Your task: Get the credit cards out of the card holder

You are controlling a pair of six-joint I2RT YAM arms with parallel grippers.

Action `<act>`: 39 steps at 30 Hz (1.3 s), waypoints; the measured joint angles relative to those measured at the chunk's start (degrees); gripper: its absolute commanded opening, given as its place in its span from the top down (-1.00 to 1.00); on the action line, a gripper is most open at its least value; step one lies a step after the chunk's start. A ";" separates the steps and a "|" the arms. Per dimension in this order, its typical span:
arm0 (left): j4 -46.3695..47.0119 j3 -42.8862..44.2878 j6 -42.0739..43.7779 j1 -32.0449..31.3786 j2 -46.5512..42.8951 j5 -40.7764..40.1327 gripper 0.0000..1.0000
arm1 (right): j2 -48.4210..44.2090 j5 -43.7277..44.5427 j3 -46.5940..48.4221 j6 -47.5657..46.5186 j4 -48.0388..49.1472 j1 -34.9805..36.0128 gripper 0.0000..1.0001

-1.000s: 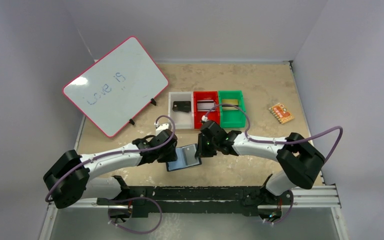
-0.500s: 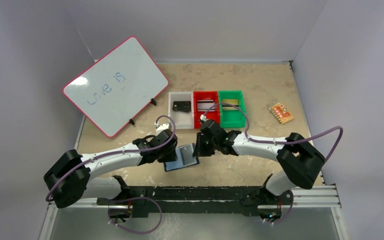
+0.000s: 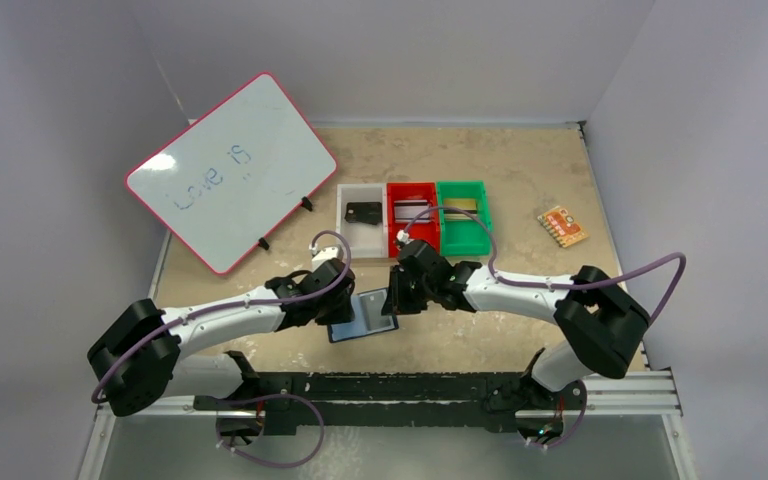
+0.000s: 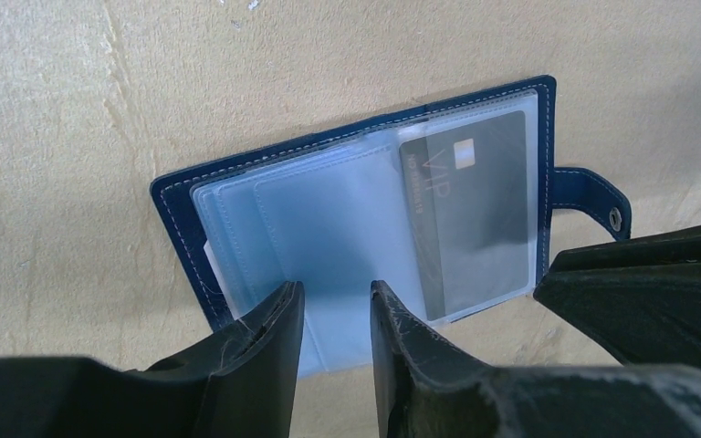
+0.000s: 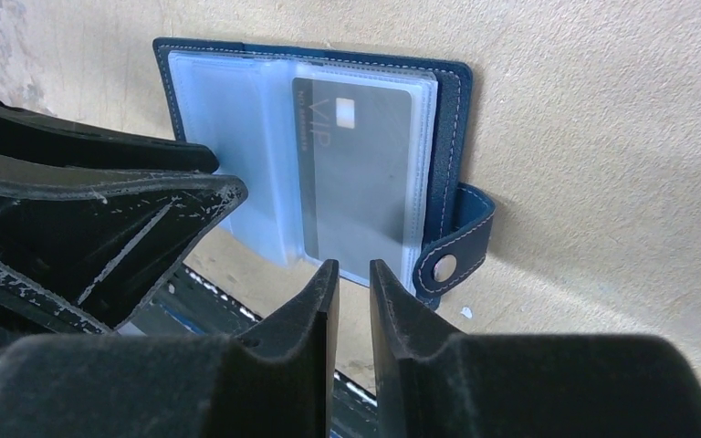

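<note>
I can see my left gripper's fingers over the flat pale blue sleeves, so next I pinch the navy edge (image 4: 197, 274) opposite the snap tab with it to hold the card holder steady.
The navy card holder (image 3: 363, 318) lies open on the table between my two grippers. In the left wrist view the card holder (image 4: 347, 219) shows pale blue plastic sleeves, a grey "VIP" card (image 4: 475, 210) in the right sleeve, and the snap tab (image 4: 598, 201). My left gripper (image 4: 336, 292) is open by a narrow gap, its tips over the near edge of the sleeves. My right gripper (image 5: 353, 266) is open by a small gap, empty, at the edge of the sleeve with the grey card (image 5: 356, 155), beside the snap tab (image 5: 452, 260).
Behind the holder stand a white bin (image 3: 363, 232), a red bin (image 3: 412, 232) and a green bin (image 3: 462, 234), each with a card inside. An orange patterned piece (image 3: 562, 226) lies at the right. A pink-rimmed whiteboard (image 3: 230, 170) stands at the far left.
The holder has slid slightly left and its pages lie flat. The right gripper has moved slightly left and away. The left arm has hardly moved.
</note>
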 measured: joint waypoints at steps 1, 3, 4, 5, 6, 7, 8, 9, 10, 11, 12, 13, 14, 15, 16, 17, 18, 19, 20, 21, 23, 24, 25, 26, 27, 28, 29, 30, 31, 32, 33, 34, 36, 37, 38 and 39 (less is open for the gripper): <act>0.00 0.00 0.00 0.00 0.00 0.00 0.36 | 0.00 -0.07 0.00 0.00 0.00 0.02 0.53; -0.07 0.00 0.00 0.00 0.00 -0.09 0.26 | 0.00 -0.02 0.00 0.02 -0.04 0.09 0.49; -0.28 0.00 -0.02 0.00 -0.09 -0.37 0.17 | 0.00 0.04 0.00 0.02 -0.07 0.09 0.48; -0.72 0.00 -0.04 -0.02 -0.35 -0.92 0.09 | 0.02 0.11 0.02 0.02 -0.11 0.11 0.47; -1.53 0.02 -0.22 -0.02 -0.94 -1.77 0.03 | 0.04 0.26 0.07 0.02 -0.15 0.11 0.47; -2.60 0.02 -0.35 -0.02 -1.97 -2.86 -0.03 | 0.11 0.42 0.13 0.02 -0.20 0.11 0.46; -3.56 0.02 -0.50 -0.02 -3.04 -3.82 -0.09 | 0.24 0.79 0.33 0.02 -0.46 0.11 0.46; -4.92 0.04 -0.85 -0.02 -4.87 -5.33 -0.15 | 0.50 1.33 0.59 0.02 -0.63 0.11 0.45; -5.84 0.09 -1.14 -0.02 -6.29 -6.34 -0.20 | 0.92 1.62 0.94 0.02 -0.90 0.11 0.45; -6.99 0.13 -1.57 -0.02 -8.04 -7.63 -0.22 | 1.53 2.14 1.38 0.02 -1.27 0.11 0.45; -7.78 0.13 -1.86 -0.02 -9.31 -8.57 -0.23 | 2.03 2.60 1.68 0.02 -1.46 0.11 0.44; -8.26 0.13 -2.23 -0.02 -10.01 -9.22 -0.24 | 2.73 3.02 1.99 0.02 -1.55 0.11 0.44; -8.68 0.13 -2.64 -0.02 -10.40 -9.64 -0.25 | 3.37 3.26 2.25 0.02 -1.70 0.11 0.44; -8.90 0.04 -2.97 -0.02 -10.40 -9.77 -0.25 | 3.89 3.39 2.36 0.04 -1.75 0.11 0.43; -8.85 -0.13 -3.28 -0.02 -10.08 -9.70 -0.25 | 4.28 3.50 2.43 0.02 -1.79 0.11 0.43; -8.35 -0.57 -3.41 -0.02 -9.62 -9.51 -0.25 | 4.57 3.61 2.43 0.04 -1.84 0.11 0.42; -7.61 -1.22 -3.58 -0.02 -9.01 -9.09 -0.25 | 4.81 3.78 2.43 0.04 -1.86 0.11 0.42; -6.67 -2.14 -4.02 -0.02 -8.17 -8.55 -0.25 | 4.94 3.96 2.43 0.04 -1.84 0.11 0.41; -5.95 -2.82 -4.28 -0.02 -7.56 -8.11 -0.25 | 4.96 4.02 2.43 0.04 -1.86 0.11 0.41; -5.33 -3.54 -4.52 -0.04 -6.88 -7.54 -0.25 | 4.96 4.13 2.43 0.04 -1.84 0.11 0.41; -4.09 -4.63 -4.83 -0.02 -5.86 -6.64 -0.21 | 4.96 4.24 2.43 0.07 -1.81 0.11 0.41; -3.69 -4.70 -4.90 -0.02 -5.66 -6.64 -0.16 | 4.96 4.26 2.43 0.09 -1.79 0.11 0.41; -2.69 -4.72 -5.01 -0.04 -5.57 -6.27 -0.10 | 4.96 4.24 2.43 0.15 -1.77 0.11 0.42; -1.66 -4.72 -5.22 -0.02 -5.11 -6.01 -0.05 | 4.94 4.20 2.43 0.17 -1.75 0.11 0.42; -1.20 -4.72 -5.38 -0.04 -4.72 -5.95 0.01 | 4.92 4.15 2.43 0.20 -1.73 0.11 0.43; -0.57 -4.72 -5.35 -0.04 -4.37 -5.81 0.08 | 4.87 4.09 2.38 0.24 -1.64 0.11 0.44; -0.22 -4.72 -5.33 -0.02 -4.15 -5.73 0.13 | 4.83 4.02 2.34 0.26 -1.53 0.11 0.44; -0.02 -4.72 -5.31 -0.02 -4.02 -5.66 0.16 | 4.74 3.76 2.21 0.33 -1.36 0.11 0.44; 0.04 -4.72 -5.20 -0.02 -3.85 -5.64 0.19 | 4.68 3.41 2.08 0.46 -1.31 0.07 0.45; 0.04 -4.72 -5.14 -0.02 -3.82 -5.64 0.23 | 4.61 3.06 1.95 0.55 -1.31 0.07 0.45; 0.00 -4.72 -5.11 -0.02 -3.82 -5.60 0.24 | 4.52 2.82 1.81 0.63 -1.31 0.07 0.45; 0.00 -4.79 -5.09 -0.02 -3.82 -5.57 0.25 | 4.48 2.60 1.75 0.70 -1.29 0.07 0.45; 0.02 -4.90 -5.01 -0.02 -3.85 -5.57 0.29 | 4.48 2.38 1.75 0.85 -1.27 0.07 0.46; 0.02 -4.94 -4.85 -0.02 -3.85 -5.57 0.31 | 4.48 2.32 1.75 0.87 -1.22 0.07 0.47; 0.02 -4.94 -4.79 -0.02 -3.87 -5.60 0.33 | 4.48 2.21 1.75 0.87 -1.18 0.07 0.49; 0.00 -4.98 -4.70 -0.02 -3.91 -5.60 0.34 | 4.48 2.10 1.75 0.90 -1.14 0.07 0.50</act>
